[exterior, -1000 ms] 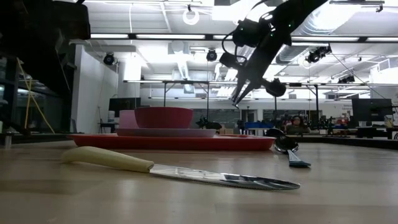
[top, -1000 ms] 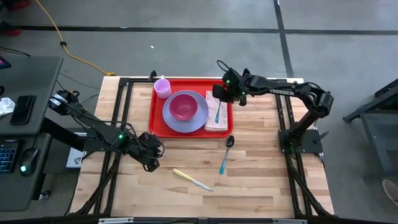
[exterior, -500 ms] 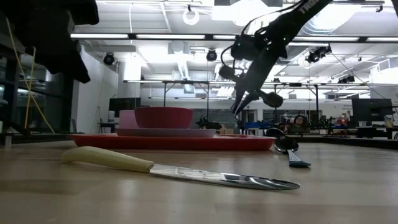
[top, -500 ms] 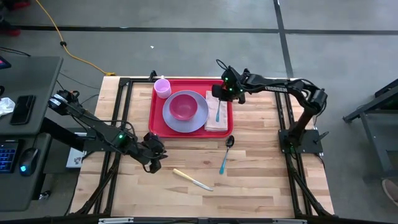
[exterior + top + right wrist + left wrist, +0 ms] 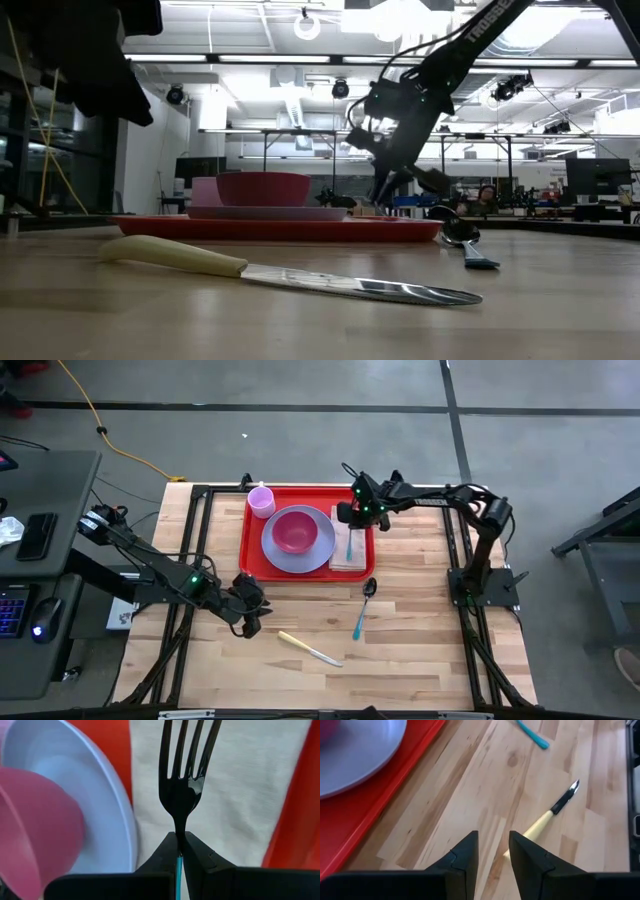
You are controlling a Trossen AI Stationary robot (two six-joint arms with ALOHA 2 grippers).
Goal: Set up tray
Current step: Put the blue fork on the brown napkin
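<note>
My right gripper is to set the fork down on the cream napkin [image 5: 348, 539] [image 5: 182, 840] next to the lavender plate.
The red tray [image 5: 252, 563] lies at the table's far middle. It carries a lavender plate [image 5: 318, 552], a pink bowl [image 5: 292, 532], a small cup [image 5: 262, 501] and a cream napkin [image 5: 343, 557]. A fork [image 5: 181, 775] with black tines and a teal handle is held over the napkin. My right gripper [image 5: 378, 200] is shut on the fork's neck, clear of the tray in the low view. My left gripper [image 5: 492, 851] stands open near the table's left, with nothing between its fingers. Just to the right and front of it lies the cream-handled knife [image 5: 545, 820].
A spoon [image 5: 363, 608] with a black bowl and teal handle lies on the wood just near of the tray's right corner. The knife [image 5: 310, 649] lies near the table's middle front. Bare wood stretches to the right and front of the tray.
My right gripper has come down toward the napkin and shifted a little toward the plate, staying shut. My left gripper has tipped a little in place. The knife and spoon have not moved.
</note>
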